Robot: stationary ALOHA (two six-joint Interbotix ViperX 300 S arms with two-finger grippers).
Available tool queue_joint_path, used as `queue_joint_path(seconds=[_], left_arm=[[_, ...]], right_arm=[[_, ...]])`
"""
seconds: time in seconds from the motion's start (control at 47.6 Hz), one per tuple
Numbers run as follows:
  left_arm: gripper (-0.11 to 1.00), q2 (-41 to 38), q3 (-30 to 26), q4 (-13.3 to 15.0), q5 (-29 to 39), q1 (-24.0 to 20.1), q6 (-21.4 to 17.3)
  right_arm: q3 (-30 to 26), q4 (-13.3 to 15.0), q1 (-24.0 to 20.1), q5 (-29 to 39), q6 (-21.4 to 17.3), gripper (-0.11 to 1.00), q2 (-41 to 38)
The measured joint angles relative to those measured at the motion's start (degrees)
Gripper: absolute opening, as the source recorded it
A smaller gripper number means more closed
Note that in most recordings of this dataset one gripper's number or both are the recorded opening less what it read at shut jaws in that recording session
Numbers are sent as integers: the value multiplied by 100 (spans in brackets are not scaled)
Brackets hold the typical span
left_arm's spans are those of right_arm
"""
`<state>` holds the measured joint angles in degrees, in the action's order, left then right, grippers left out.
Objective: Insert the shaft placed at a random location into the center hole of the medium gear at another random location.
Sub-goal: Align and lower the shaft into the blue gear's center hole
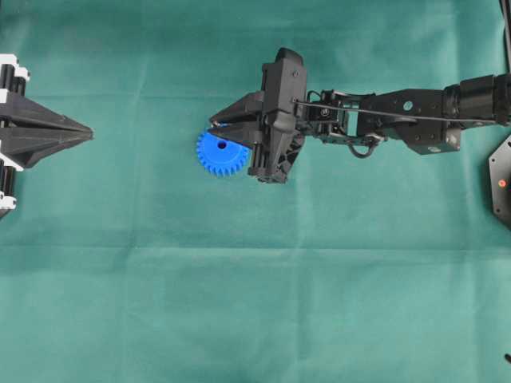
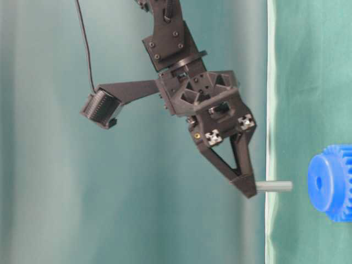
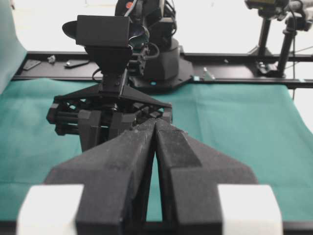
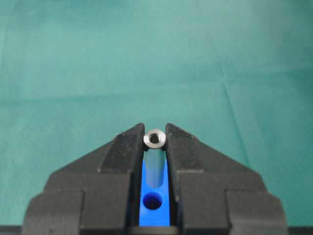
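Observation:
The robot's right gripper should release the shaft standing upright in the dark center hole of the blue medium gear point(image 1: 222, 145) point(image 4: 152, 200). The shaft is now still held above the gear.
My right gripper point(image 1: 215, 123) is shut on the shaft point(image 4: 155, 139), a short silvery pin whose shiny ring end shows between the fingertips. In the table-level view the shaft point(image 2: 274, 186) sticks out from the gripper point(image 2: 245, 185) toward the blue medium gear point(image 2: 333, 181), with a small gap between them. The gear point(image 1: 222, 153) lies flat on the green cloth, partly under the gripper. Its center hole point(image 4: 153, 201) shows between the fingers, just beside the shaft's lower end. My left gripper point(image 1: 81, 132) is shut and empty at the far left.
Green cloth point(image 1: 255, 303) covers the table. The right arm point(image 1: 399, 116) stretches in from the right edge. A black mount point(image 1: 501, 179) sits at the right edge. The left wrist view shows the right arm's base point(image 3: 161, 54) and a black rail at the cloth's far edge.

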<state>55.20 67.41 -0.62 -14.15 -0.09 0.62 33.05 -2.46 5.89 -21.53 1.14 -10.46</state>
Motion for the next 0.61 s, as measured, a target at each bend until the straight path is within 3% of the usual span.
queue_joint_path(seconds=[0.609], left_arm=[[0,0,0,-9,0,0,0]], right_arm=[[0,-176,-26,-176,0,13,-580]])
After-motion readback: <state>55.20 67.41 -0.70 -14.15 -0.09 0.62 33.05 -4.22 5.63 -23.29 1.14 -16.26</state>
